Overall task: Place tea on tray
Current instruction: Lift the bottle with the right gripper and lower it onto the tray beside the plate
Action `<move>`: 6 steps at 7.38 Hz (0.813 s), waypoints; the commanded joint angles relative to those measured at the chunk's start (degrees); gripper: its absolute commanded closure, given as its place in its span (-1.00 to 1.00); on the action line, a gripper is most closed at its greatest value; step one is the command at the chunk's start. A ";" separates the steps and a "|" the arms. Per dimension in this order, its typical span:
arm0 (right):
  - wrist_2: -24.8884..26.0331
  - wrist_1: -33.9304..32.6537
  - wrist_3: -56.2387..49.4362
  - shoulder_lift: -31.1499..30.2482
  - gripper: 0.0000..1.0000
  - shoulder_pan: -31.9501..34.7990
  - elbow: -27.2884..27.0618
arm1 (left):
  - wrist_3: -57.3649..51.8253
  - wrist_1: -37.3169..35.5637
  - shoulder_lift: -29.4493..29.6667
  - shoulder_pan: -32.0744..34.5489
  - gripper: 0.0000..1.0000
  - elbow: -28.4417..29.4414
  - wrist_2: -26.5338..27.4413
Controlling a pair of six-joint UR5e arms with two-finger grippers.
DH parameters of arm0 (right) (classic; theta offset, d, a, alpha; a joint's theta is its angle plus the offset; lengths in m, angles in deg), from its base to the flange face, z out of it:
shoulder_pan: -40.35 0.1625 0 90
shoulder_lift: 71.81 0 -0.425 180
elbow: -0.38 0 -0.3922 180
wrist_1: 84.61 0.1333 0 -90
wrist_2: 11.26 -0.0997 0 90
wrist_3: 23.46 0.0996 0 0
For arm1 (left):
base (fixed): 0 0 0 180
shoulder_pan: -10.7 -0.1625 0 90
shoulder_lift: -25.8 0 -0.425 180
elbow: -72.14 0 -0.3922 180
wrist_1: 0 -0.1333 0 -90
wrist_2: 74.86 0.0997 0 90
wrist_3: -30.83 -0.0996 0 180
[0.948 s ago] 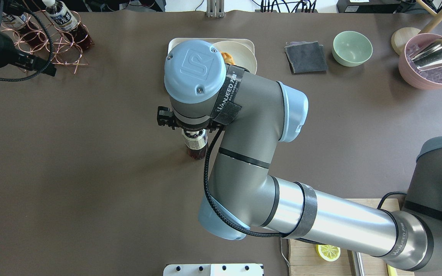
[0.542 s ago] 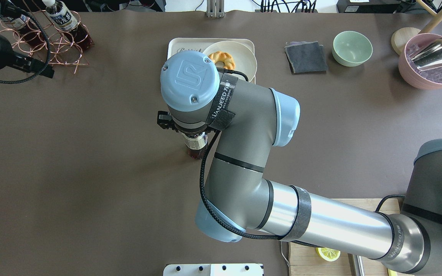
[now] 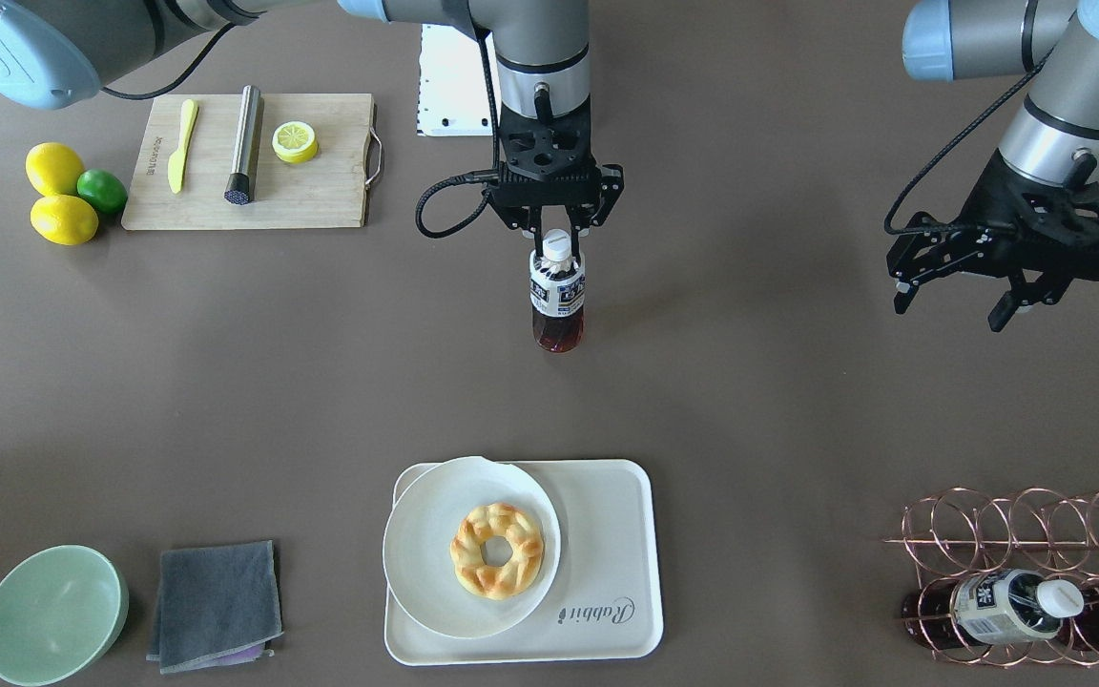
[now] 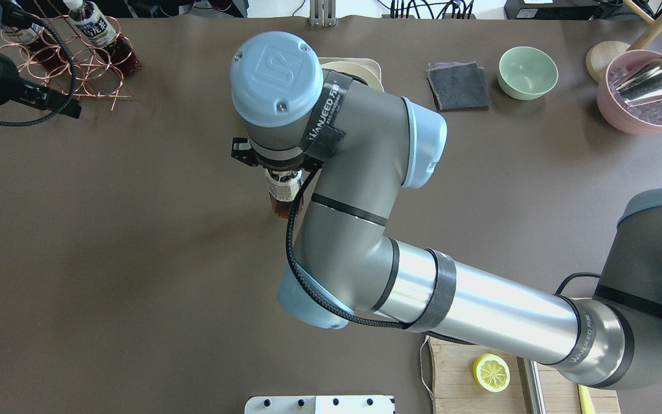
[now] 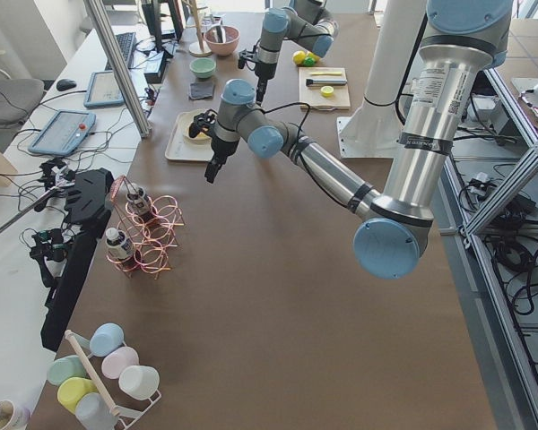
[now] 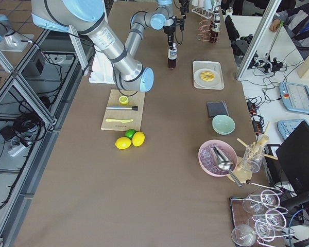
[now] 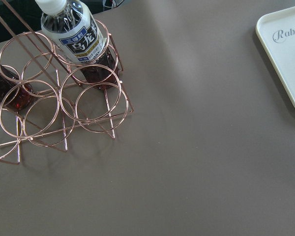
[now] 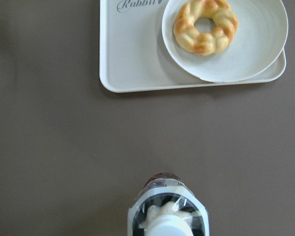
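The robot's right gripper should set the tea down on the tray (image 3: 605, 557) (image 8: 133, 30) next to the white plate, near the "Rabbit" lettering.
The tea (image 3: 557, 307), a small clear bottle of dark liquid with a white cap, hangs upright from my right gripper (image 3: 557, 250), which is shut on its neck. It is over the bare table, short of the tray, and also shows in the overhead view (image 4: 284, 198) and the right wrist view (image 8: 169, 211). The cream tray (image 3: 611, 563) with "Rabbit" lettering lies at the far side (image 8: 130, 59). A round white plate (image 3: 435, 553) with a ring pastry (image 3: 497, 551) fills part of it. My left gripper (image 3: 998, 291) is open and empty, off to the side.
A copper wire rack (image 3: 1017, 534) holding more tea bottles (image 7: 76, 34) stands near my left gripper. A wooden cutting board (image 3: 321, 196), lemons (image 3: 53, 167), a green bowl (image 3: 53, 611), a grey cloth (image 3: 216, 601) and a pink bowl (image 4: 624, 112) sit around the table.
My right arm has carried the tea away from the robot towards the tray and a little to the left, and now covers most of the tray overhead. The left arm has barely moved.
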 commanded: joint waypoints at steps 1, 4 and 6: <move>-0.53 0.51 -2.68 14.13 1.00 6.25 17.98 | -0.46 0.05 -0.52 0.08 -0.94 0.20 -0.09; -2.90 13.28 -5.85 19.72 1.00 12.15 36.11 | -11.49 3.90 -6.84 7.34 -0.94 2.37 -4.96; -4.30 22.09 -5.76 24.65 1.00 14.35 49.76 | -18.55 5.58 -9.31 11.67 -0.94 5.11 -8.26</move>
